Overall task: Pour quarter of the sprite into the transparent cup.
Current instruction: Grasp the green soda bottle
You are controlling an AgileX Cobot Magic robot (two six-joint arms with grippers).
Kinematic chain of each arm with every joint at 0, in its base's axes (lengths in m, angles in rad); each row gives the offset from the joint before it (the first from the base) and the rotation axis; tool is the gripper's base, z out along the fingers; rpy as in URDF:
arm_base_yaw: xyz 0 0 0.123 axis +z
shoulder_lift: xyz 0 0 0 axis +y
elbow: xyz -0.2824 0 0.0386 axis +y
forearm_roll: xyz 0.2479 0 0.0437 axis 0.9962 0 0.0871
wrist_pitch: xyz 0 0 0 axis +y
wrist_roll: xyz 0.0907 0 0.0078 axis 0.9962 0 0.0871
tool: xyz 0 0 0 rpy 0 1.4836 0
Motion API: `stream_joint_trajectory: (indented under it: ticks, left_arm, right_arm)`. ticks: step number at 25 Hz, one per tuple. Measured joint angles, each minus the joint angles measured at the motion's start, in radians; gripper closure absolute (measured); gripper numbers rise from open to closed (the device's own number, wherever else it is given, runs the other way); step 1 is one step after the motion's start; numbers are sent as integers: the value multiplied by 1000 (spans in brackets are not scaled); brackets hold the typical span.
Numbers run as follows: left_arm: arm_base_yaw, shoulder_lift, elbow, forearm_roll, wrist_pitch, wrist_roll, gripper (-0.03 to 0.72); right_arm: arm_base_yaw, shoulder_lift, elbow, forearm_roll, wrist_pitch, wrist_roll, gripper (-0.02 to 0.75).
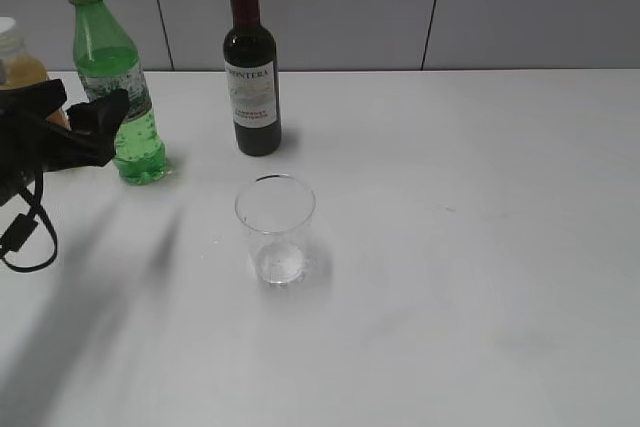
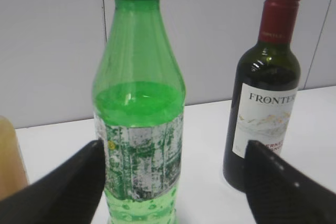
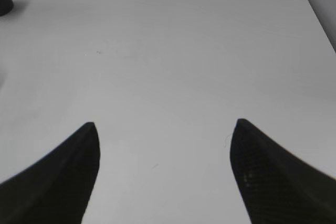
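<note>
Next, my left gripper closes its fingers on the worn white-grey label [image 1: 134,93] [image 2: 144,163] that goes around the middle of the green sprite bottle.
The sprite [image 1: 122,87] is a green plastic bottle with a worn white-grey label and a green cap, standing upright at the back left of the table; it also shows in the left wrist view [image 2: 139,124]. My left gripper [image 1: 85,117] [image 2: 173,153] is open, its fingers on either side of the bottle's label, the left finger close to it. The transparent cup [image 1: 275,230] stands upright and empty near the table's middle. My right gripper [image 3: 164,129] is open and empty over bare table, and is out of the exterior view.
A dark wine bottle with a red cap [image 1: 250,67] [image 2: 265,93] stands just right of the sprite. An orange juice bottle [image 1: 15,62] stands at the far left edge, behind my left arm. The white table [image 1: 480,247] meets a grey wall behind.
</note>
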Motion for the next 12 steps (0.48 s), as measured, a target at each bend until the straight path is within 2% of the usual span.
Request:
stream_joint_trajectory:
  ticks: [12]
  left_arm:
    - [0,149,-103,-23,-1,0,61]
  right_arm:
    - [0,0,0,0,0,-1,144]
